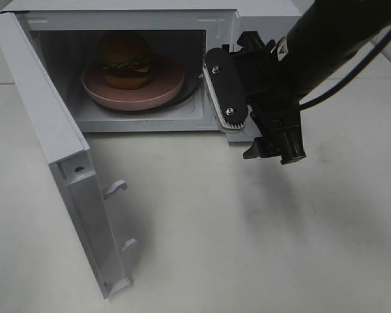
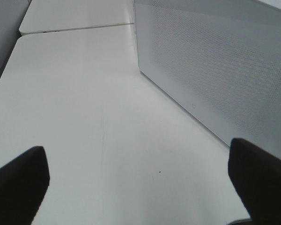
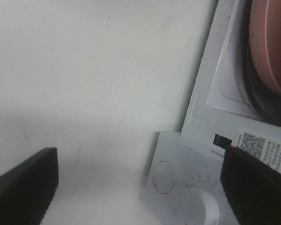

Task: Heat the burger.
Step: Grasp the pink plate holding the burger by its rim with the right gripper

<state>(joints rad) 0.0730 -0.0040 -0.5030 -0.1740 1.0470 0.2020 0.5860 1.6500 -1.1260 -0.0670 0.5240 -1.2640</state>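
I need to close my right gripper on the near rim (image 1: 161,102) (image 3: 268,75) of the pink plate, at the part of that rim toward the microwave's control panel.
The burger (image 1: 125,62), orange-brown bun over green lettuce and a dark patty, sits on a round pink plate (image 1: 163,91) inside the open microwave (image 1: 221,19). My right gripper (image 1: 247,124) hangs just in front of the microwave's right front, beside the cavity opening, with its jaws open and nothing between them. In the right wrist view the right gripper (image 3: 140,187) frames the control panel dial (image 3: 203,206), with the plate (image 3: 271,47) at the picture's edge. My left gripper (image 2: 140,187) is open over bare table beside the microwave's perforated door.
The microwave door (image 1: 45,111) stands swung wide to the left, reaching toward the table's front, its latch hooks (image 1: 117,188) pointing right. White table (image 1: 247,248) spreads in front of the microwave. A cable (image 1: 352,78) trails from the right arm.
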